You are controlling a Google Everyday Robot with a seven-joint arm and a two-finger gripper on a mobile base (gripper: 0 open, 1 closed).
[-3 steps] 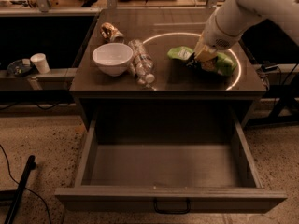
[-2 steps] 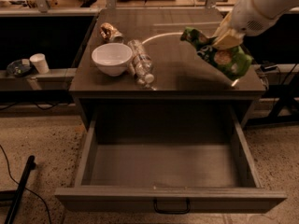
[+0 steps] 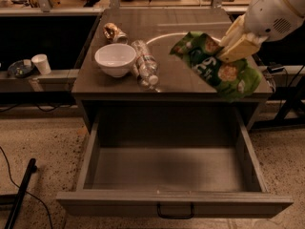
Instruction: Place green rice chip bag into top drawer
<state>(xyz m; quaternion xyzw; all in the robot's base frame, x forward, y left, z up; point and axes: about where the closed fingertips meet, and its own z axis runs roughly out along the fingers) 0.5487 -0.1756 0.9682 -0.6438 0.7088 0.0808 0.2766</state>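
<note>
Next, I release the green rice chip bag toward the back of the empty top drawer point(image 3: 175, 140), behind its dark handle.
The green rice chip bag point(image 3: 214, 66) hangs in the air above the right side of the cabinet top, held by my gripper point(image 3: 228, 49), which is shut on its upper right part. The white arm comes in from the upper right. The top drawer point(image 3: 174, 202) is pulled fully open below, wide and shallow, with nothing inside it; its dark handle point(image 3: 175, 213) sits centred on the front panel. The bag is above the cabinet's front right edge, behind and above the drawer's right half.
On the cabinet top point(image 3: 171, 27) stand a white bowl point(image 3: 115, 58), a clear plastic bottle point(image 3: 145, 63) lying on its side and a small crumpled gold-brown drink can point(image 3: 113, 31). A white cup point(image 3: 42, 63) stands on a ledge at left. A black cable point(image 3: 19, 194) lies on the floor.
The gripper took hold of the bag on the cabinet top and lifted it up and toward the front right; the bag now hangs unfolded in the air.
</note>
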